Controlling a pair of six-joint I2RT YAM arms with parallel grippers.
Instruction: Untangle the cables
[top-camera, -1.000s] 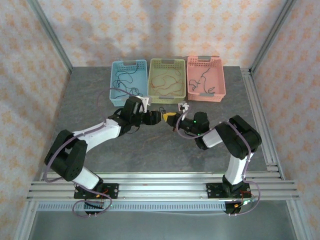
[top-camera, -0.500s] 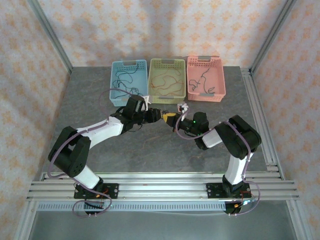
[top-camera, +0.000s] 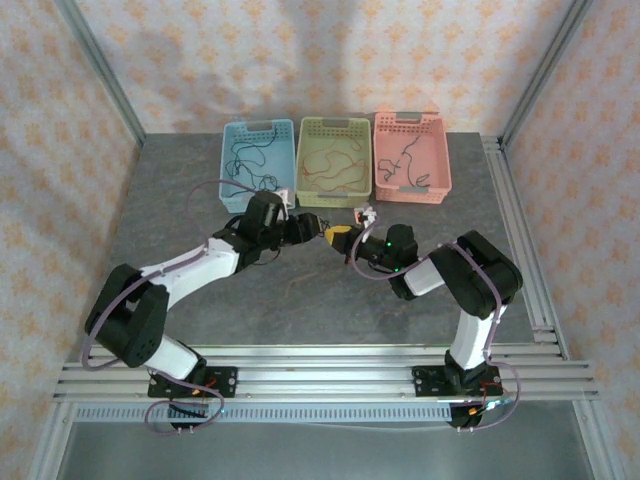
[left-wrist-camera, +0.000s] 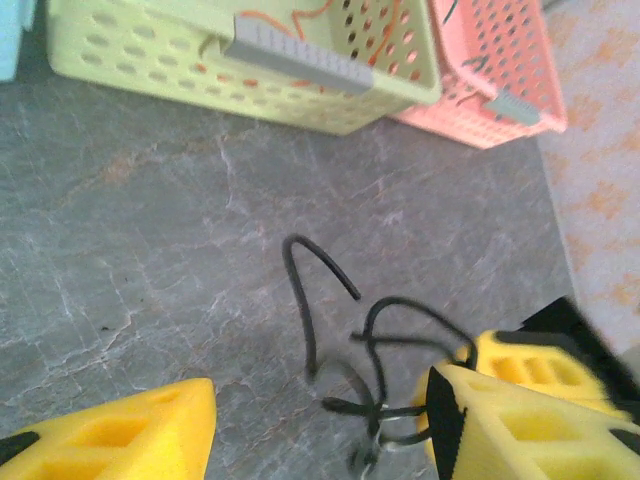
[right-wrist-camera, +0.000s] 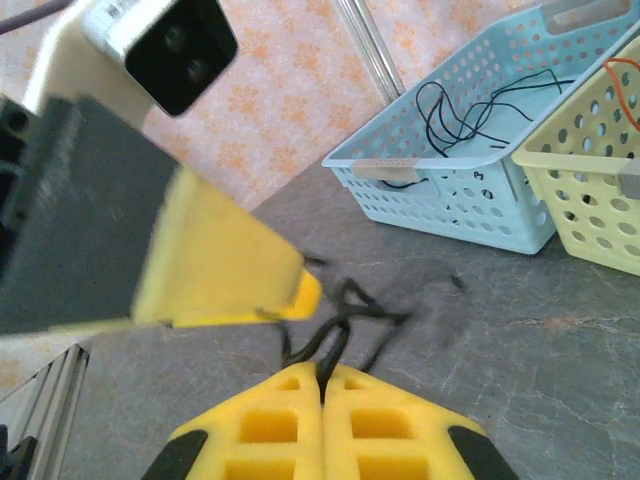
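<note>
Black loops cross tightly at the fingers of my right gripper, so my left gripper will take the hooked piece of cable (left-wrist-camera: 304, 318) before my right gripper grips another loop again and pulls apart.
A small tangle of black cables (left-wrist-camera: 305, 320) is held up above the grey table between the two grippers. My right gripper (right-wrist-camera: 323, 375) is shut on a strand of that black cable (right-wrist-camera: 337, 342). Facing it, my left gripper (left-wrist-camera: 322, 400) stands open, its yellow fingers on either side of the tangle. In the top view the left gripper (top-camera: 316, 232) and the right gripper (top-camera: 340, 237) almost touch just in front of the baskets. More cables lie in the baskets: black (top-camera: 248, 158), orange-red (top-camera: 335, 165) and dark (top-camera: 405, 155).
Three baskets stand in a row at the back: blue (top-camera: 228, 185), green (top-camera: 308, 195) and pink (top-camera: 442, 180). Metal rails run along the table's near edge and its right side (top-camera: 520, 240). Patterned walls close in the sides.
The left arm's elbow swung in and back out, and its gripper crept a little toward the baskets. The right arm has stayed still, shut on the cable.
</note>
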